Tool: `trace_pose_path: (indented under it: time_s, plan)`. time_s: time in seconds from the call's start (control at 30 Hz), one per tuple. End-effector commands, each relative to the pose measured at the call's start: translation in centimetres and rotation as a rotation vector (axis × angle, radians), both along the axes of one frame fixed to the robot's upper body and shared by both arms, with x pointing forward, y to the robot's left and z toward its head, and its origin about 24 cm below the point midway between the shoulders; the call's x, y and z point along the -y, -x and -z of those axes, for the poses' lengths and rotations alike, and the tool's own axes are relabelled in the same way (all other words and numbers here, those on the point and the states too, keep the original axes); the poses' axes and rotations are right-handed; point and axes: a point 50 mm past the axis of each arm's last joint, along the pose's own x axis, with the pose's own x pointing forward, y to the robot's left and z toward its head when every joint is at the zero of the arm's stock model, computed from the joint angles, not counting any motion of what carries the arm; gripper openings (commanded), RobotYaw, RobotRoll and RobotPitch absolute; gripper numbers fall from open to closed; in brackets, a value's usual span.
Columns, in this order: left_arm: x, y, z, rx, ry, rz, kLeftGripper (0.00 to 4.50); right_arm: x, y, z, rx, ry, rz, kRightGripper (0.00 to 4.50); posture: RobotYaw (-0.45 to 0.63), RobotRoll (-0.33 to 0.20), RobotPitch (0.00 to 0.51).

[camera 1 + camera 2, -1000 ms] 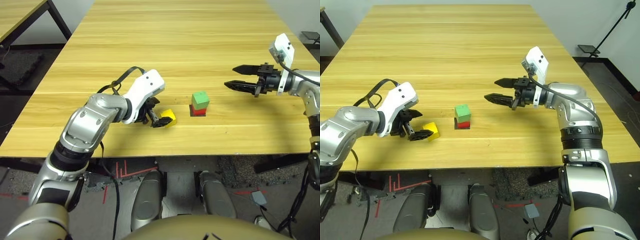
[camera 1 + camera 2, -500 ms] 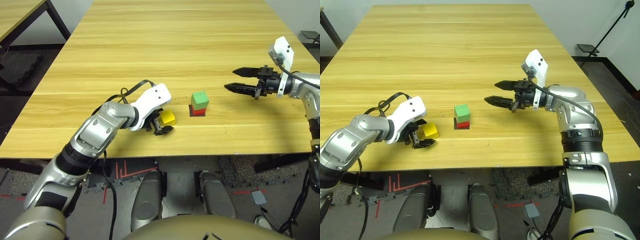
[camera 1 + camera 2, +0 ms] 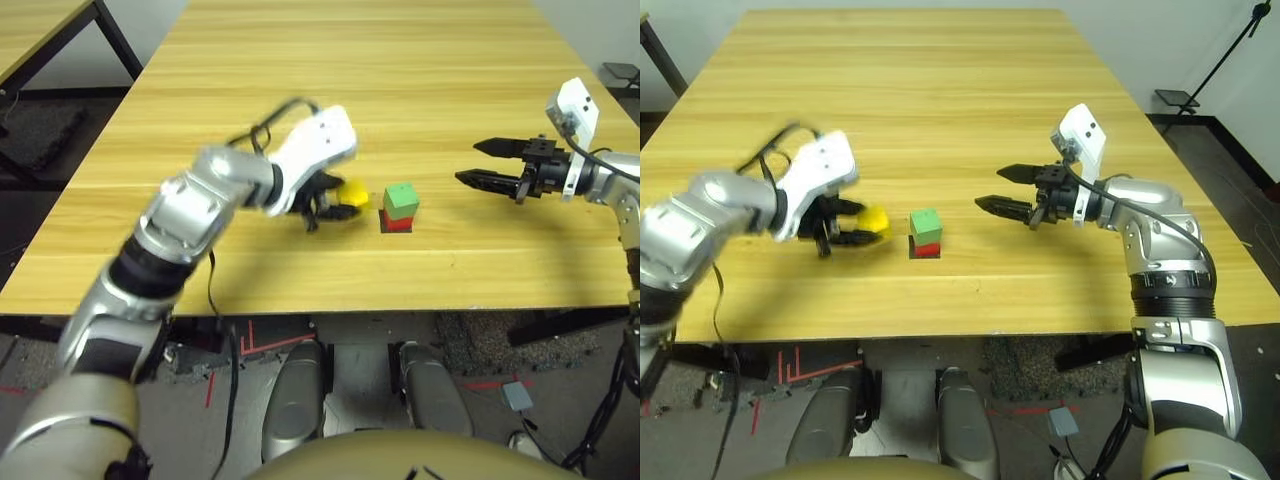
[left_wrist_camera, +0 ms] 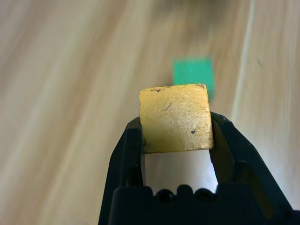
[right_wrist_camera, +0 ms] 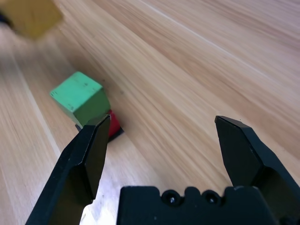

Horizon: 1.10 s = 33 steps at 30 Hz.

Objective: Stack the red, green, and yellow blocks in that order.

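Next, my left gripper releases the yellow block on the flat top of the green block (image 3: 403, 189) (image 4: 192, 72), above the red block. The yellow block still hangs above the table.
My left gripper (image 4: 176, 140) is shut on the yellow block (image 4: 175, 117), which hangs above the table just left of the stack; the same yellow block (image 3: 352, 191) shows beside my left hand in the head views. The green block (image 3: 401, 199) sits on top of the red block (image 3: 398, 224), near the table's middle front. My right gripper (image 3: 486, 162) stands open to the right of the stack, fingers pointing toward it with nothing between them. The stack also appears past my right fingers, green block (image 5: 78, 97) over red block (image 5: 114, 124).
A flat black patch (image 3: 384, 228) lies under the red block. The wooden table (image 3: 330, 70) stretches bare behind the stack. A second table's corner (image 3: 40, 30) stands far left, and a stand's base (image 3: 1178, 98) sits on the floor at right.
My left gripper closed on the yellow block, lifted it off the table and carried it toward the stack. The right gripper drew back slightly to the right, still open.
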Motion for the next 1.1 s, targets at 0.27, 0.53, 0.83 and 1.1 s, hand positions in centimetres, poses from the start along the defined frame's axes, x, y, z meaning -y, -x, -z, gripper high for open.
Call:
trace_pose_path:
  time_s: [0.27,0.53,0.83,1.1]
  plan:
    - [4.7,-1.9,0.5,-0.108,-0.002,0.045,2.04,0.4,1.0,1.0,-0.016,-0.021,0.027,4.5,0.07,-0.004,0.082]
    - [5.3,-1.5,3.4,-0.126,-0.06,0.063,2.04,0.6,1.5,1.2,-0.023,-0.025,0.047,4.5,0.06,-0.005,0.086]
    - [5.3,-1.1,4.7,-0.13,-0.1,0.079,2.04,0.6,1.5,1.4,-0.024,-0.032,0.053,4.5,0.06,0.0,0.087]
    - [5.7,-1.3,4.2,-0.114,-0.084,0.075,2.04,0.5,1.5,1.5,-0.025,-0.034,0.052,4.5,0.06,0.003,0.085]
